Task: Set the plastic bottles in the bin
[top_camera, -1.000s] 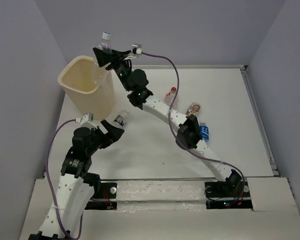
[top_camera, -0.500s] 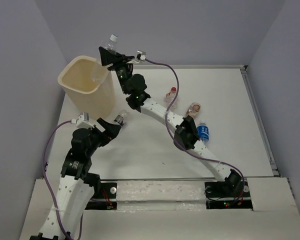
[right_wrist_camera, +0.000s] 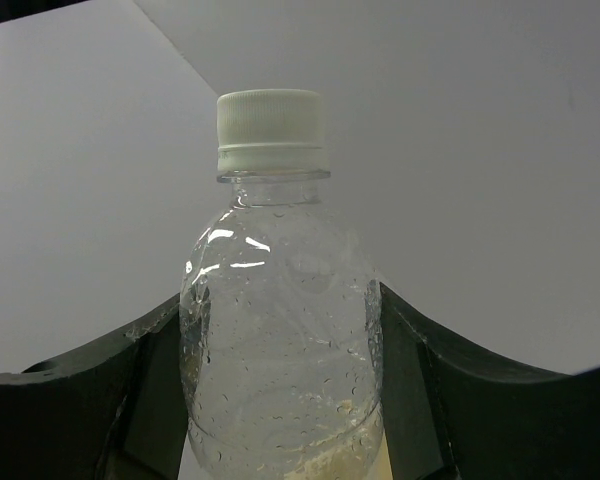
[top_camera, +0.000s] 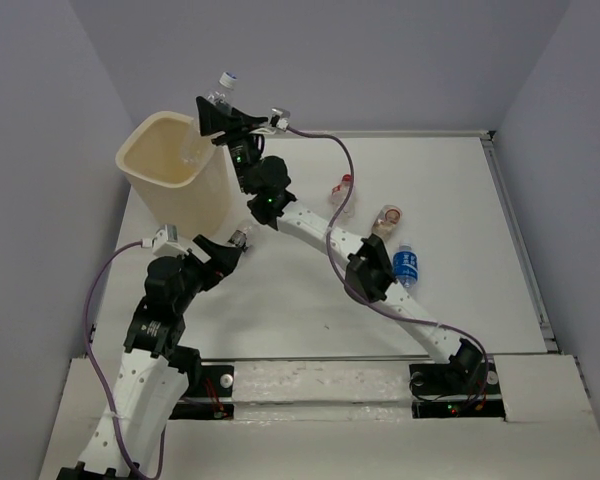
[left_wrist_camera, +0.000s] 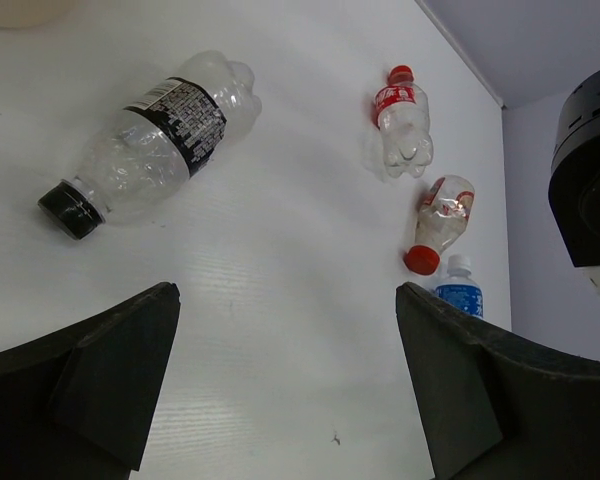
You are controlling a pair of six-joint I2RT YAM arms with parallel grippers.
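Observation:
The black label [top_camera: 239, 239] [left_wrist_camera: 181, 121] of the black-capped bottle beside the cream bin is the next place for my left gripper to go and close.
The cream bin [top_camera: 180, 205] stands at the table's far left. My right gripper [top_camera: 213, 115] hovers over the bin's far right rim, shut on a clear white-capped bottle [top_camera: 221, 88] that stands upright between the fingers [right_wrist_camera: 420, 380] in the right wrist view [right_wrist_camera: 280, 330]. My left gripper [top_camera: 230, 252] is open just in front of the bin, low over the table. A black-capped bottle [left_wrist_camera: 150, 145] lies beyond its tips [left_wrist_camera: 285, 300], apart from them. Two red-capped bottles [left_wrist_camera: 400, 115] [left_wrist_camera: 442, 220] and a blue-labelled bottle [left_wrist_camera: 462, 295] lie at the middle right.
Grey walls close in the white table [top_camera: 450, 200] on three sides. The right arm [top_camera: 370, 270] stretches diagonally across the table, passing close to the blue-labelled bottle [top_camera: 407, 265] and the red-capped ones [top_camera: 342, 188]. Cables [top_camera: 330, 140] loop from both wrists.
The right gripper has shifted slightly right with its bottle, staying above the bin's far rim. The left gripper has edged a little towards the black-capped bottle.

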